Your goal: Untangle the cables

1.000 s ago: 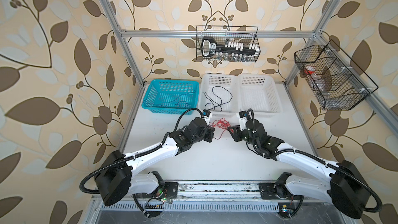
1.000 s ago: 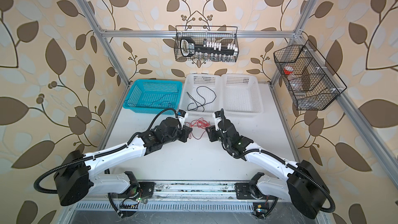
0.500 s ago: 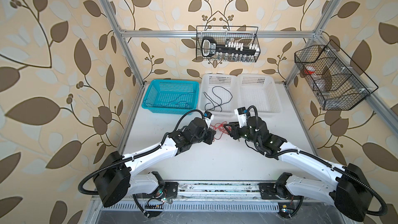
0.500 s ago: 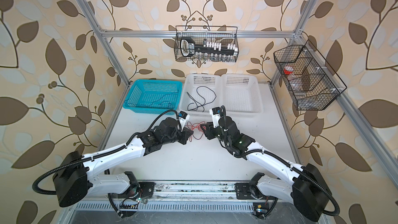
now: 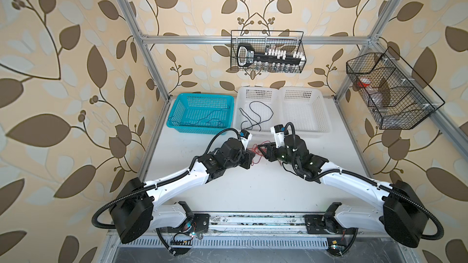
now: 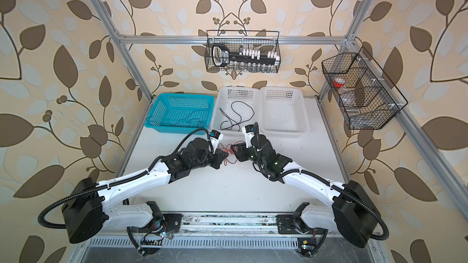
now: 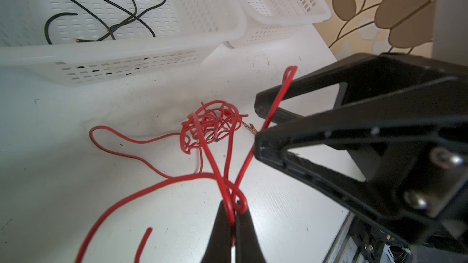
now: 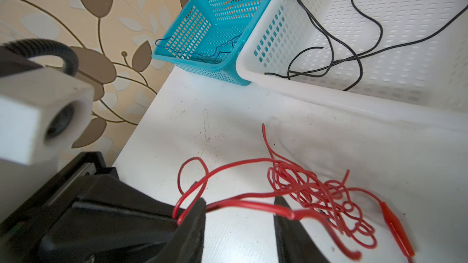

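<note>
Next, I open my left gripper, which pinches the crossed red strands of cable together, while my right gripper lifts a strand of cable, and then I take the tangle's knotted ball (image 7: 210,125) with my left gripper.
The cables left on the table are one red tangle (image 5: 257,151) (image 6: 226,148) between my two grippers. Its knotted ball (image 7: 212,122) (image 8: 316,193) rests on the white tabletop, with a red clip end (image 8: 395,226) beside it. My left gripper (image 7: 234,206) (image 5: 251,159) is shut on a looped red strand. My right gripper (image 8: 240,203) (image 5: 263,151) is open, and a red strand runs across the gap and over both fingertips. A black cable (image 8: 380,31) lies in a white basket (image 5: 236,112). A blue cable (image 8: 215,53) lies in a teal basket (image 5: 174,108).
A second white basket (image 5: 326,122) stands at the back right, next to the first. Two black wire baskets hang on the frame, one at the back (image 5: 267,54) and one on the right (image 5: 392,92). Aluminium posts edge the table.
My right gripper has moved left toward the left gripper and the tangle, and its jaws have spread a little. The left gripper has stayed shut in place.
</note>
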You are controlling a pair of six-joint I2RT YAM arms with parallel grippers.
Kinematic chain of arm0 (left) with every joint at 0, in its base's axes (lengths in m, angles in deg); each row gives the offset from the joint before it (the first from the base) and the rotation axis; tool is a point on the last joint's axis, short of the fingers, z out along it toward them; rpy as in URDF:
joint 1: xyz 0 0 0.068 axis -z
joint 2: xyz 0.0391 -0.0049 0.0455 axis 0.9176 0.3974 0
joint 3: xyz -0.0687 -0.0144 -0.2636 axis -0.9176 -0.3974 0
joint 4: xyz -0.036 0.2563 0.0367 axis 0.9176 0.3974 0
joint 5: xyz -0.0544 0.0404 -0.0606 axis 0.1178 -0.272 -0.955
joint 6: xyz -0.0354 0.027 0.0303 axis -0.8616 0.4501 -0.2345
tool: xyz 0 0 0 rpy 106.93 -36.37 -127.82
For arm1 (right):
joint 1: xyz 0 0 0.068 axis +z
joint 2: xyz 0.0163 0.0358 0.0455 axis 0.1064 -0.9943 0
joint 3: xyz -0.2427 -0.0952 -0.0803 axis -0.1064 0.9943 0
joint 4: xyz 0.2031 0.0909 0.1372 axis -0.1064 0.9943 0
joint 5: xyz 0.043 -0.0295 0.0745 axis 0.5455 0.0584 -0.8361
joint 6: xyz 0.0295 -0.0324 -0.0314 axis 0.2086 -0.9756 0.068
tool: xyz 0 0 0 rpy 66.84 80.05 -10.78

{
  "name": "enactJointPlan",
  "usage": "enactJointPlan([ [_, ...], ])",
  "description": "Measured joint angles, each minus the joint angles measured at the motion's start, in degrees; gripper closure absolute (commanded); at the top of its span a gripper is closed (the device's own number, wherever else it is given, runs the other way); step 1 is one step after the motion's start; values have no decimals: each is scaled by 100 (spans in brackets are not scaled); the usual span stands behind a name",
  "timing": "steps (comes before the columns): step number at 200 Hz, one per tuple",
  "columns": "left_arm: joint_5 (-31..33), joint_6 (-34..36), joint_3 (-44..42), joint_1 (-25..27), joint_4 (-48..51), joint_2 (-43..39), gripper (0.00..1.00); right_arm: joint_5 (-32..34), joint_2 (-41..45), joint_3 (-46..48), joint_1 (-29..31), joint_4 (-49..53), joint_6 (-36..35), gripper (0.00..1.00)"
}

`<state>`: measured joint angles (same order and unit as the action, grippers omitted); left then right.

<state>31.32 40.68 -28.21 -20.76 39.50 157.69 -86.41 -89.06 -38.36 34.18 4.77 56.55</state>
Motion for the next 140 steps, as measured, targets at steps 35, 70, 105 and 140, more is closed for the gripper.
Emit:
enactJointPlan([
  [35, -116, -48, -120, 0, -184, -17, 100, -68, -245, -116, 0, -275, 59, 56],
  [70, -188, -68, -184, 0, -216, -52, 100, -240, -629, -262, 0, -511, 114, 82],
  [105, -184, -70, -282, 0, -343, -61, 89, -391, -645, -282, 48, -636, 157, 100],
  [140, -24, -173, -378, 0, -437, -81, 73, -358, -417, -282, -17, -439, 7, 100],
])
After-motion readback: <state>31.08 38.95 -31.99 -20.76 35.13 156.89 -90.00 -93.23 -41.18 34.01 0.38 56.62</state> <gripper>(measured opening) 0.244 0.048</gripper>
